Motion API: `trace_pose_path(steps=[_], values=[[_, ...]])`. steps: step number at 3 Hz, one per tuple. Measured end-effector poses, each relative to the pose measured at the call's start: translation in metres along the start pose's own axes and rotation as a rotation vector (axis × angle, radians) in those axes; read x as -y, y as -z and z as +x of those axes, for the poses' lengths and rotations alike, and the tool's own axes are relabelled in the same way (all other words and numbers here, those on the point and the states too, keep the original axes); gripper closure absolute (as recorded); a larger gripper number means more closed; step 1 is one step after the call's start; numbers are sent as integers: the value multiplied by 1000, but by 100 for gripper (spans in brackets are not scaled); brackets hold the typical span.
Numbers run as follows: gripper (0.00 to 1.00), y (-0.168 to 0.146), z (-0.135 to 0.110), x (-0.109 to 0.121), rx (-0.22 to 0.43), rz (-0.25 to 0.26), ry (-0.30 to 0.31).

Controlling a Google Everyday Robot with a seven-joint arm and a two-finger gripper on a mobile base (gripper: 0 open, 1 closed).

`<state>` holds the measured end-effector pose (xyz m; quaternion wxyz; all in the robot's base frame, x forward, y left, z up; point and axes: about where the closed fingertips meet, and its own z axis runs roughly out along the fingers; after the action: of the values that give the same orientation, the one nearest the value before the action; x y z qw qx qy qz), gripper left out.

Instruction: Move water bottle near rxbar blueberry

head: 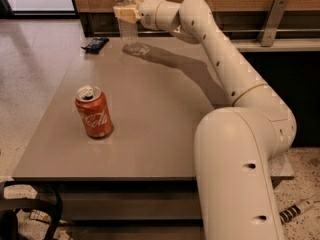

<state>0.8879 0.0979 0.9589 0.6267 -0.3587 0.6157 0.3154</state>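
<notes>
Next, the gripper releases the water bottle upright near the table's far edge, close beside the rxbar blueberry [118, 50].
The water bottle [125, 29] is a clear plastic bottle standing upright at the far edge of the grey table [150, 109]. My gripper [125, 12] is shut on the water bottle around its upper part, reaching from the right. The rxbar blueberry [95, 44], a small flat dark bar, lies at the table's far left corner, a short way left of the bottle. The bottle's base is at or just above the tabletop; I cannot tell which.
A red Coca-Cola can [94, 112] stands upright on the left part of the table, nearer the front. A wooden wall with a dark ledge [260, 24] runs behind the table. Cables [20, 214] lie on the floor at lower left.
</notes>
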Motion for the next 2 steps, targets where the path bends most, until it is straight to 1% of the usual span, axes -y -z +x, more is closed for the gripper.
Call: trace_pose_path(steps=[1,2], values=[[100,-16,16,-7,-50,-23,-16],[100,-31,31,-15,-77,-52,-38]])
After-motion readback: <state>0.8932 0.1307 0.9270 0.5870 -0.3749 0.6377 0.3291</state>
